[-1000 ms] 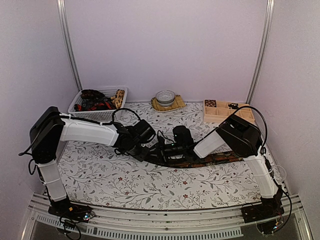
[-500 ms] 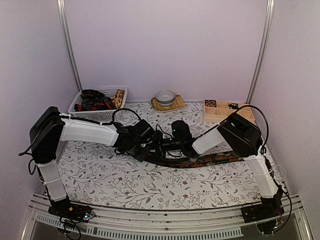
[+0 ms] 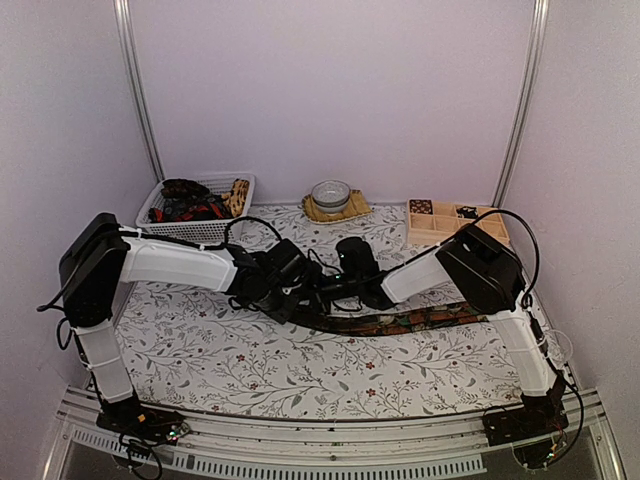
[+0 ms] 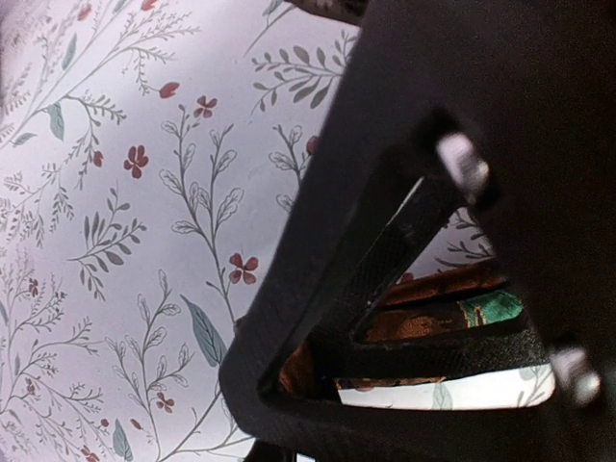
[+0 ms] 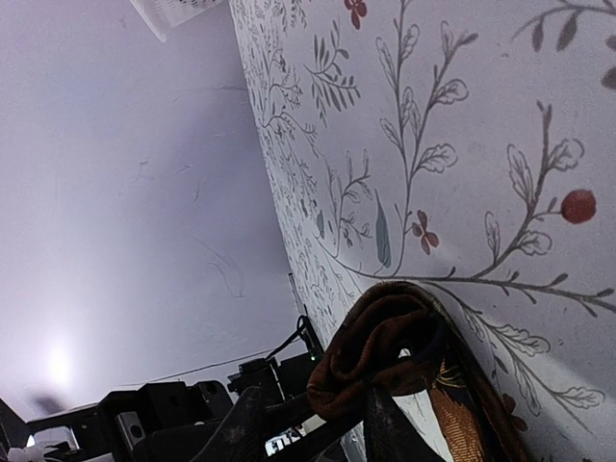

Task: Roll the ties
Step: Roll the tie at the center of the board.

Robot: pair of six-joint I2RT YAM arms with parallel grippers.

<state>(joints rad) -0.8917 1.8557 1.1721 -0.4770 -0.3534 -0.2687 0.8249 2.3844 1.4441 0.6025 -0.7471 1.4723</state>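
Observation:
The tie's curled end is bunched loosely at the ends of the right gripper's fingers, so next the right gripper closes and pinches the folded layers (image 5: 416, 358) before the left gripper backs away.
One dark tie (image 3: 420, 320) with a red-brown and green pattern lies across the middle of the floral tablecloth (image 3: 230, 350). Its left end is lifted between the two grippers. My right gripper (image 3: 336, 287) is open at the loosely rolled end and doesn't grip it yet; in the right wrist view that roll (image 5: 385, 337) sits curled at the tips of my right gripper's fingers (image 5: 385, 433), just above the cloth. My left gripper (image 3: 300, 293) is right beside it on the left. In the left wrist view its jaws (image 4: 279, 385) close round brown fabric of the tie (image 4: 423, 318).
A white basket (image 3: 225, 182) with more ties stands at the back left. A small bowl (image 3: 330, 193) on a mat is at the back centre. A wooden compartment tray (image 3: 440, 232) is at the back right. Walls close in on three sides.
My right gripper has moved up and to the left, toward the left gripper and the tie's rolled end. The left arm has hardly moved.

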